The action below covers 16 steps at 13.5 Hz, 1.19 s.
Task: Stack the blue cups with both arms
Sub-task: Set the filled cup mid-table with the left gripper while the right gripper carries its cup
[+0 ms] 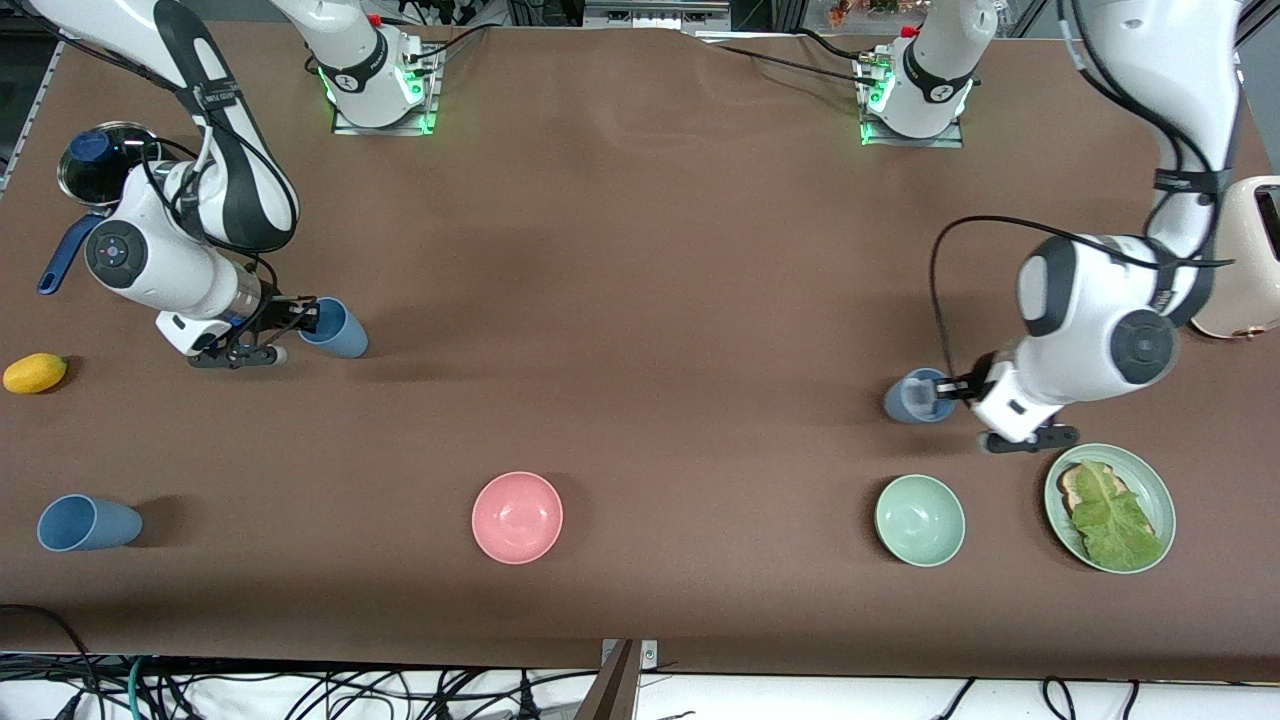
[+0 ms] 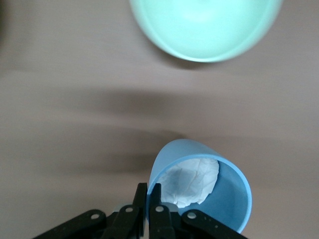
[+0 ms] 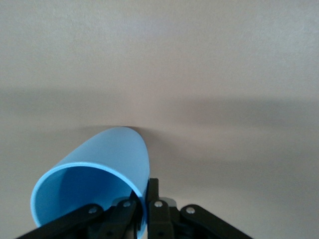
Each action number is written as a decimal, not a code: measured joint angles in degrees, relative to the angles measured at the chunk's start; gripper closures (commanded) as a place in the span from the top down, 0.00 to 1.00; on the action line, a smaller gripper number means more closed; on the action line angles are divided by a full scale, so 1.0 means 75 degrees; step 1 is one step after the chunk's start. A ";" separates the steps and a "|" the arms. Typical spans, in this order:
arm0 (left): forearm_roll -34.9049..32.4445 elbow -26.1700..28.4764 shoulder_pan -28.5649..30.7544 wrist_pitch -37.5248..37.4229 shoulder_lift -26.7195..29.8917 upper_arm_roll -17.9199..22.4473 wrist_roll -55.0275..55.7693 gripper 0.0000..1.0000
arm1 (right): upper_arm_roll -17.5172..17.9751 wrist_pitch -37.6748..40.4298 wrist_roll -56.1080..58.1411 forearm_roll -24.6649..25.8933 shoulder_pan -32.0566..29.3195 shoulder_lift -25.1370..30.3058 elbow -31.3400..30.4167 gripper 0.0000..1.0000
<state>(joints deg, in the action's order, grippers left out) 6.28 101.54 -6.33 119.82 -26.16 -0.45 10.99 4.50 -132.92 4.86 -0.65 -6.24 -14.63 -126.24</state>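
Note:
The robot's left gripper should release the paper-filled blue cup in the middle of the table [image 1: 661, 382], behind the gap between the pink and pale green bowls.
My right gripper [image 1: 300, 320] is shut on the rim of a blue cup [image 1: 337, 330], which tilts on its side toward the right arm's end of the table. In the right wrist view one finger is inside that cup [image 3: 94, 174] and one outside; my right gripper [image 3: 145, 193] pinches its wall. My left gripper [image 1: 950, 390] is shut on the rim of another blue cup [image 1: 912, 397], near the pale green bowl. This cup [image 2: 199, 191] has crumpled white paper [image 2: 192, 181] inside, and my left gripper [image 2: 148, 193] clamps its wall. A third blue cup [image 1: 88, 523] lies on its side near the front corner.
A pink bowl [image 1: 517, 517] and a pale green bowl [image 1: 920, 520] sit near the front edge, beside a green plate [image 1: 1160, 490] with toast and lettuce. A yellow fruit [image 1: 35, 373], a steel pot [image 1: 100, 160] and a cream toaster [image 1: 1245, 260] stand at the table's ends.

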 measured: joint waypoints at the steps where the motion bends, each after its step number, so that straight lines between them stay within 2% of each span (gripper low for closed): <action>1: 0.0009 -0.0154 -0.0260 -0.0083 0.0004 -0.0133 0.0511 0.00 | 0.0000 0.0213 0.0001 0.0000 0.0000 0.0001 0.0156 0.00; 6: 0.0018 -0.0844 -0.1113 -0.0127 -0.0158 -0.1247 0.3230 0.00 | -0.0001 0.1300 0.0023 0.0000 0.0001 0.0015 0.1116 0.00; 11: 0.0018 -0.2305 -0.2465 0.0152 -0.1530 -0.1307 0.4974 0.00 | 0.0001 0.2864 0.0029 0.0000 0.0023 -0.0175 0.2600 0.00; 15: 0.0018 -0.2574 -0.2803 0.0496 -0.1975 -0.1291 0.5280 0.00 | 0.0024 0.3965 -0.0416 -0.0018 0.0353 -0.0642 0.4011 0.00; 16: 0.0018 -0.2578 -0.2801 0.0496 -0.2002 -0.1281 0.5280 0.28 | 0.0032 0.4165 -0.0769 -0.0028 0.0541 -0.0752 0.4304 0.00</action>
<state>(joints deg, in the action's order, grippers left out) 6.42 82.20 -27.34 123.54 -41.17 -10.06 50.59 4.74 -101.68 -0.91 -0.86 -2.18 -20.27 -93.96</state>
